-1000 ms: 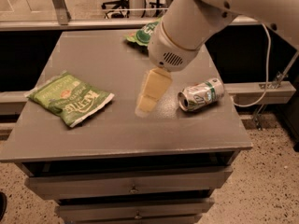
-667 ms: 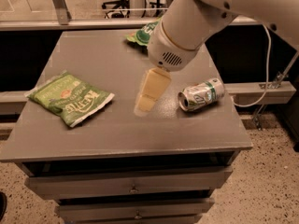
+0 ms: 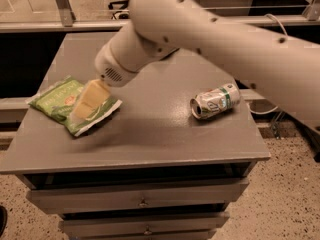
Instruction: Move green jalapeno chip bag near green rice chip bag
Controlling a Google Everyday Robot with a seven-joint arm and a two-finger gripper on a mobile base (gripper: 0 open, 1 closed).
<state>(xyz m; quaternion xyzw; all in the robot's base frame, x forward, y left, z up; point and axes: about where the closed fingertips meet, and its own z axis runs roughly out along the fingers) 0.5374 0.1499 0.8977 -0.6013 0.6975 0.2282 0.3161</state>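
Observation:
My gripper will grip the green jalapeno chip bag at its middle [image 3: 79,105], between its two ends.
The green jalapeno chip bag [image 3: 54,100] lies flat at the left side of the grey table [image 3: 150,129], light green with a white edge. My gripper [image 3: 88,104] hangs from the big white arm [image 3: 200,34] and sits over the right half of this bag, at or just above its surface. The green rice chip bag is hidden, as the arm covers the far part of the table.
A crushed silver and green drink can [image 3: 215,101] lies on its side at the table's right. Drawers [image 3: 142,201] sit below the top. A rail and chair legs stand behind the table.
The arm has swung left. The gripper went from the table's middle, beside the can, to over the jalapeno bag. The rice bag at the back is now covered by the arm.

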